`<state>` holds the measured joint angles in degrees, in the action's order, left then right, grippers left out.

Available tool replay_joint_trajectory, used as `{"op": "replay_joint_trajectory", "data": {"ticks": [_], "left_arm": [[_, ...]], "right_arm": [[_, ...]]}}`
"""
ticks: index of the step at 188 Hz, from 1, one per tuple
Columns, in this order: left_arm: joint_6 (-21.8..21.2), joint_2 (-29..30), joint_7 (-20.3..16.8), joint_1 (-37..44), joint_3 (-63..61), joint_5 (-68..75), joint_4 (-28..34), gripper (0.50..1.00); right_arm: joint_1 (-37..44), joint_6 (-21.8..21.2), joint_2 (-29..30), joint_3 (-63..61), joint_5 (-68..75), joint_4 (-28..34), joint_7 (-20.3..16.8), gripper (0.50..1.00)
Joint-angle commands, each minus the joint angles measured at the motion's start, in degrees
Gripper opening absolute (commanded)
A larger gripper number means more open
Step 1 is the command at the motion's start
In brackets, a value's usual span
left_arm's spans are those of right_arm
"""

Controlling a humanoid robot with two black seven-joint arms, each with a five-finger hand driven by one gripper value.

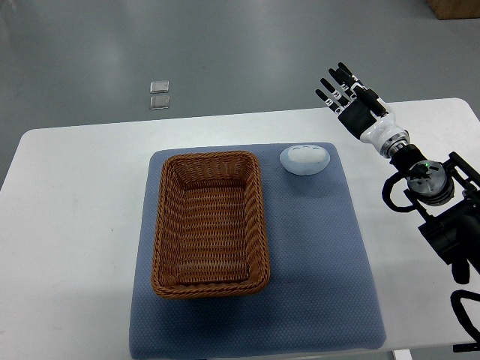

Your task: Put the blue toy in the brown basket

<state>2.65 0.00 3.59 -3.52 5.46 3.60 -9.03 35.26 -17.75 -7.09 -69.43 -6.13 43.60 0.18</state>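
Observation:
My right gripper is to move next to the blue toy that sits beside the brown basket, and it should then close on the toy's far edge (pixel 305 151).
A pale blue, rounded toy (pixel 306 159) lies on the blue mat (pixel 315 255), just right of the far right corner of the brown wicker basket (pixel 166 225). The basket is rectangular and holds nothing. My right hand (pixel 346 91) is raised beyond the far right of the mat, up and to the right of the toy, with its fingers spread and holding nothing. Its arm (pixel 431 195) comes in from the right edge. The left arm is out of view.
The mat lies on a white table (pixel 75 225) with rounded corners. Two small clear squares (pixel 159 94) lie on the grey floor beyond the table's far edge. A brown box corner (pixel 455 7) shows at the top right.

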Motion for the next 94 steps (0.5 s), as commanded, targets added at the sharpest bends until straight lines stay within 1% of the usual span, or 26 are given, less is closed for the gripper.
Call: {"op": "replay_joint_trajectory", "data": {"ticks": [1, 37, 55, 68, 94], "left_arm": [[0.08, 0.00, 0.02, -0.09, 0.07, 0.01, 0.07, 1.000], [0.52, 0.00, 0.02, -0.09, 0.25, 0.01, 0.07, 1.000], [0.52, 0.00, 0.02, -0.09, 0.25, 0.01, 0.07, 1.000], [0.52, 0.00, 0.02, -0.17, 0.25, 0.01, -0.02, 1.000], [0.52, 0.00, 0.02, -0.17, -0.19, 0.01, -0.46, 1.000]], "right_arm": [[-0.01, -0.01, -0.03, 0.09, -0.02, 0.00, 0.00, 0.909], [-0.01, -0.09, -0.11, 1.76, -0.11, 0.00, 0.00, 0.909], [0.25, -1.41, -1.08, 3.16, -1.43, 0.09, -0.09, 0.909], [1.31, -1.68, -2.93, 4.57, -5.12, 0.09, -0.53, 0.909], [6.49, -2.12, -6.00, 9.58, -14.61, 0.09, -2.90, 0.909]]}}
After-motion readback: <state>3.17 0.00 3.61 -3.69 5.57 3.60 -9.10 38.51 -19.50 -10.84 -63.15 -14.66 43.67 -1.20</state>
